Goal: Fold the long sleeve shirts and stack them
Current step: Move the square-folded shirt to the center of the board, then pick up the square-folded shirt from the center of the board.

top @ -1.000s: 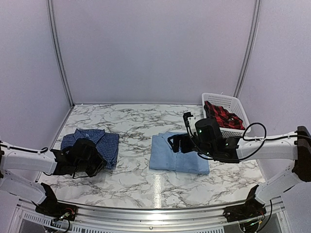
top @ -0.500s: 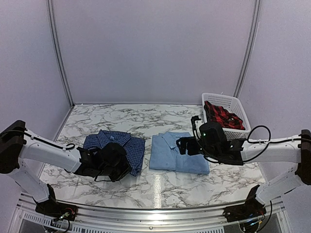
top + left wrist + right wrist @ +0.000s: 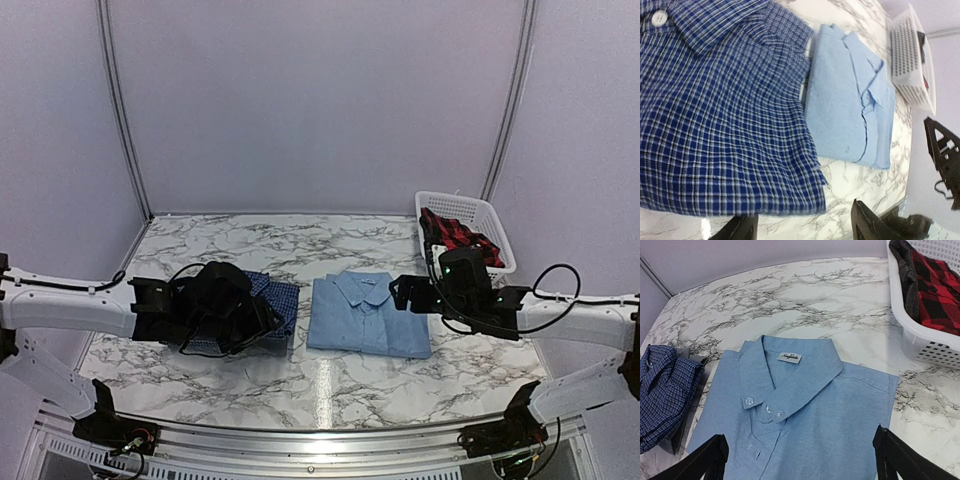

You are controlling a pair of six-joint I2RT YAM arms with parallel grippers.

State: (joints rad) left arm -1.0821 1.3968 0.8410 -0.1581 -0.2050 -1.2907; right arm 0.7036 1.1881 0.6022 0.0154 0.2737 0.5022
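Note:
My right gripper is to close next on the middle of the light blue shirt's side edge [image 3: 424, 317] [image 3: 885, 423], the one nearest the white basket.
The dark blue check shirt [image 3: 281, 299] lies folded left of centre, mostly covered by my left arm in the top view. In the left wrist view it [image 3: 715, 115] fills the left side, its near edge just ahead of my open left gripper [image 3: 802, 230], which holds nothing. The light blue shirt [image 3: 365, 316] lies folded flat right beside it, collar to the back. My right gripper [image 3: 402, 294] hovers open at that shirt's right edge. In the right wrist view the light blue shirt [image 3: 805, 410] lies below my right gripper [image 3: 800, 465], whose fingers stand wide apart.
A white basket [image 3: 478, 212] stands at the back right with a red and black plaid garment [image 3: 455, 236] in it. It also shows in the right wrist view as the basket [image 3: 920, 342] beside the light blue shirt. Marble table [image 3: 300, 380] runs along the front.
My left arm has carried the check shirt rightward to lie next to the light blue shirt, then opened and let it go. My right gripper drew back to the right.

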